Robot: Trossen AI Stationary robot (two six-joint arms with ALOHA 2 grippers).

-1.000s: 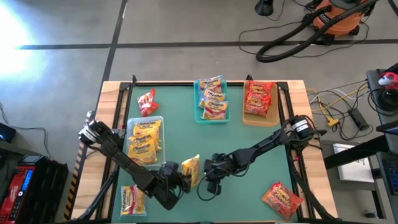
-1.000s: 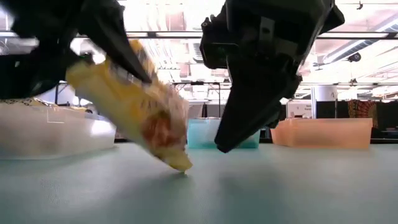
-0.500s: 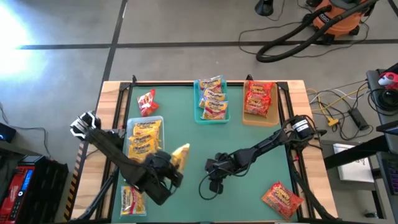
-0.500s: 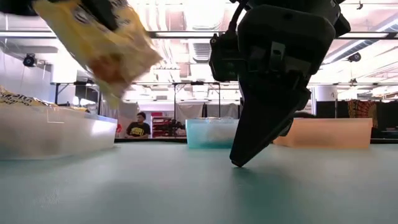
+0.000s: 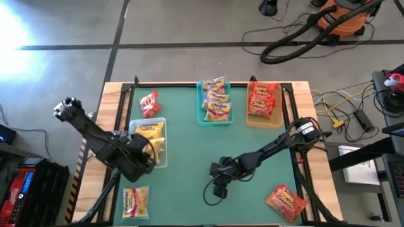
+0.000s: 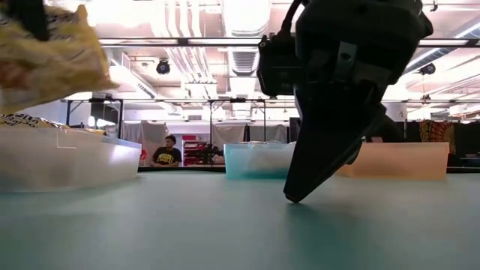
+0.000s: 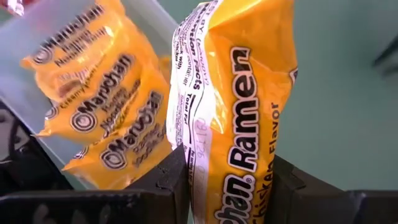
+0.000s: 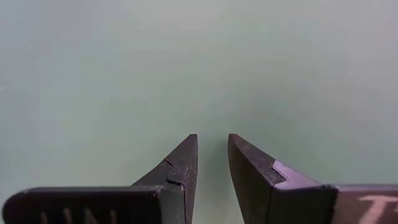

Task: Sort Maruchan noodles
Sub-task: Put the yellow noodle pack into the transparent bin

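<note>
Next, my left gripper lets go of the yellow Maruchan packet in the near end of the clear tray (image 5: 153, 152), against the tray's yellow packets.
My left gripper (image 5: 142, 155) is shut on a yellow Maruchan packet (image 7: 239, 106) and hangs over the near end of the clear tray (image 5: 162, 128), which holds several yellow packets (image 7: 99, 124). In the low view the held packet (image 6: 45, 60) is high at the left. My right gripper (image 8: 211, 142) hovers low over the bare mat near the table's middle, fingers open by only a narrow gap and holding nothing. One yellow packet (image 5: 136, 200) and one red packet (image 5: 287, 200) lie flat near the near edge. Another red packet (image 5: 149, 104) lies beyond the clear tray. My left gripper pinches the yellow packet between its two fingers (image 7: 169, 180), one on each side, at the end by the word "Maruchan" (image 7: 239, 168). The rest of the packet reaches out past the fingertips. It is lifted clear, above the clear tray's packets.
The teal tray (image 5: 203, 118) holds orange-yellow packets with pink bands, and the tan tray (image 5: 250, 120) holds red packets; both sit at the far edge. Bare green mat lies between the trays and my right gripper. A person shows far off in the room behind (image 6: 165, 154).
My left gripper has carried the yellow packet from the mat near the table's middle up and toward the left edge, lifting it clear, until it is over the clear tray. My right gripper has stayed nearly where it was.
</note>
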